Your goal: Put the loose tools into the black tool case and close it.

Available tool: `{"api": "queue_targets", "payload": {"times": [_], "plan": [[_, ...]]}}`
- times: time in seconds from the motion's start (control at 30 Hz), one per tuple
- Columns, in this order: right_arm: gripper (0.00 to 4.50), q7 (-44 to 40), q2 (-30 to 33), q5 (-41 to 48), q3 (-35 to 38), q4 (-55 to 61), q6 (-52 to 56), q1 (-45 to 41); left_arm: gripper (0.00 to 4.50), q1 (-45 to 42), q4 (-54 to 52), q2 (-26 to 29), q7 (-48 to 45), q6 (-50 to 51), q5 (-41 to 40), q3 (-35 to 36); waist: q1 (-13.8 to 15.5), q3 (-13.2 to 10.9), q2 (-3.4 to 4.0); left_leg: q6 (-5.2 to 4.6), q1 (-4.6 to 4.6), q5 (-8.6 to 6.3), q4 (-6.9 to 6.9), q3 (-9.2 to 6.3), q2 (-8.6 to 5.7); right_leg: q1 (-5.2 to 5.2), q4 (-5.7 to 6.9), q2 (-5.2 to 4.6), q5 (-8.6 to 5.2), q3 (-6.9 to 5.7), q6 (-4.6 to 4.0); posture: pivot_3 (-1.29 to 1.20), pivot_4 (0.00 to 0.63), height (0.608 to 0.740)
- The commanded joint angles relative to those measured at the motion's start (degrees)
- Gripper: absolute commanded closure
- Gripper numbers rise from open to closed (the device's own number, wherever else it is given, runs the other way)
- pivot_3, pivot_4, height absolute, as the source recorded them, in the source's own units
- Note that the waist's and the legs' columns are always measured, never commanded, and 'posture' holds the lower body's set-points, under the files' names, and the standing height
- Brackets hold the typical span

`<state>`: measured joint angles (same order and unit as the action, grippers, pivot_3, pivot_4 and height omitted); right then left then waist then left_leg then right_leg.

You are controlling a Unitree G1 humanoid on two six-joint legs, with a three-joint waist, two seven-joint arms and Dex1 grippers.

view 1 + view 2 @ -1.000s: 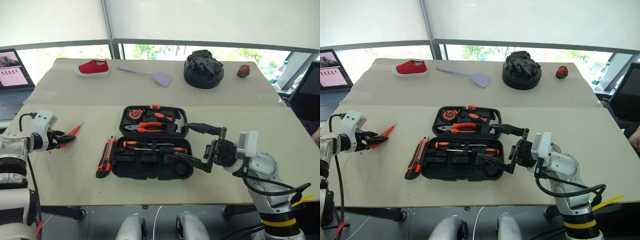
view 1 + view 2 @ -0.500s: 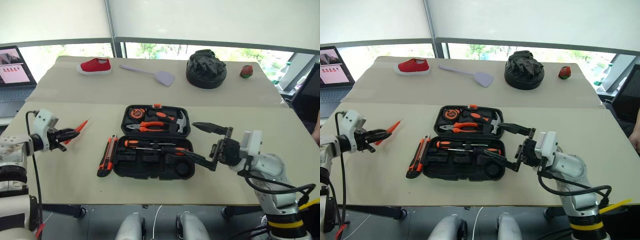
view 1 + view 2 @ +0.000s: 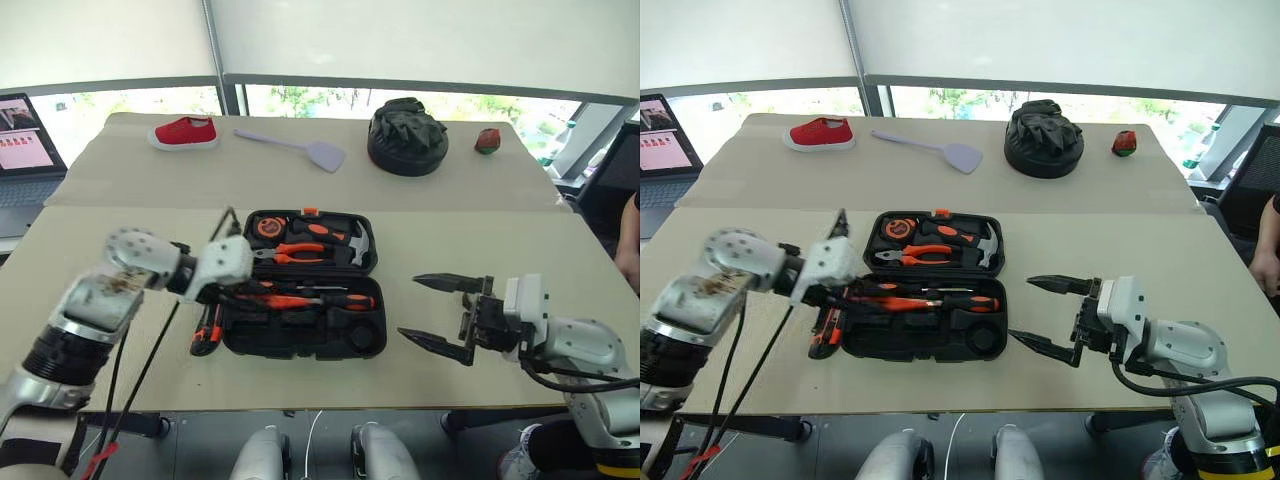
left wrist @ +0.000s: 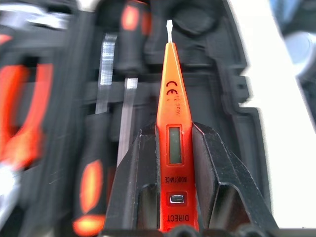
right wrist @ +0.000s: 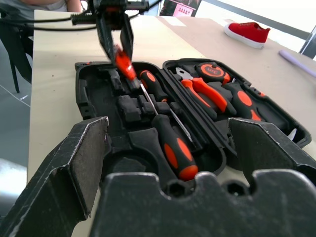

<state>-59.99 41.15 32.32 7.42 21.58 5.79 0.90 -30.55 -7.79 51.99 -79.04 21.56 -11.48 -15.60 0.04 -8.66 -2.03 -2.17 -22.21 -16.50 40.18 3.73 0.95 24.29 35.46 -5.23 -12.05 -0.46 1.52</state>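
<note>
The robot's left gripper needs to put the slim all-orange screwdriver down in the case's near half (image 3: pixel 274 309) (image 4: pixel 145 143), next to the black-and-orange screwdrivers. That all-orange screwdriver now hovers over the case.
The black tool case (image 3: pixel 300 345) lies open mid-table. Two black-and-orange screwdrivers (image 5: pixel 173 143) rest in its near half. My left gripper (image 4: pixel 173 129) is shut on the slim all-orange screwdriver (image 4: pixel 173 113) and hovers over the case's left end, with the tip pointing across the recesses. In the right wrist view that gripper (image 5: pixel 116 34) hangs above the far side of the case. The black-and-orange utility knife (image 3: pixel 204 335) lies on the table just left of the case. My right gripper (image 3: pixel 410 306) stands open and empty, right of the case.
The case's far half holds orange-handled pliers (image 3: pixel 295 252), a hammer (image 3: pixel 355 242) and a tape measure (image 3: pixel 268 227). A red shoe (image 3: pixel 184 133), grey spatula (image 3: pixel 300 150), black-green bundle (image 3: pixel 407 137) and small red object (image 3: pixel 488 141) sit at the back. A laptop (image 3: pixel 25 150) is far left.
My left arm swung right from the table's left side to over the case, carrying the orange screwdriver and rolling its wrist. The right gripper drew back rightward from the case, still open.
</note>
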Motion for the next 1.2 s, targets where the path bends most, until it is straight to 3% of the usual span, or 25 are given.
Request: {"api": "queue_targets", "payload": {"times": [0.03,0.2,0.83,1.2], "plan": [[0.0,0.0,0.5,1.0,0.9,2.0,1.1,-0.6,4.05,0.7,-0.7,0.6,2.3,1.4,3.0,-0.9,0.1,0.0,0.0,0.0,-0.01,0.0,0.01,-0.02,0.0,0.0,0.0,-0.01,0.0,-0.01,0.0,0.0,0.15,0.74],[0.0,-0.1,0.6,0.7,0.2,2.7,2.3,-0.5,4.05,-0.3,-1.8,-1.6,6.0,3.4,5.9,-2.0,0.9,0.0,0.0,0.0,-0.05,0.0,0.07,-0.05,-0.01,-0.04,-0.04,-0.1,0.0,-0.04,0.04,0.0,0.15,0.74],[0.0,0.8,-0.7,0.3,-2.2,2.8,2.7,-1.6,4.05,-2.6,1.3,-4.1,3.8,2.2,10.7,-7.7,0.8,0.0,0.01,-0.01,-0.04,0.0,0.13,-0.07,-0.07,-0.1,-0.03,-0.07,0.0,-0.04,0.06,0.0,0.15,0.74],[0.0,1.0,-1.3,0.0,-2.5,2.7,2.4,-1.7,4.05,-4.0,2.0,-0.9,1.2,4.1,14.7,-9.9,0.1,0.0,0.02,-0.02,0.06,0.0,0.11,-0.06,-0.01,-0.1,0.02,0.03,-0.01,0.03,0.03,0.0,0.15,0.74]]}}
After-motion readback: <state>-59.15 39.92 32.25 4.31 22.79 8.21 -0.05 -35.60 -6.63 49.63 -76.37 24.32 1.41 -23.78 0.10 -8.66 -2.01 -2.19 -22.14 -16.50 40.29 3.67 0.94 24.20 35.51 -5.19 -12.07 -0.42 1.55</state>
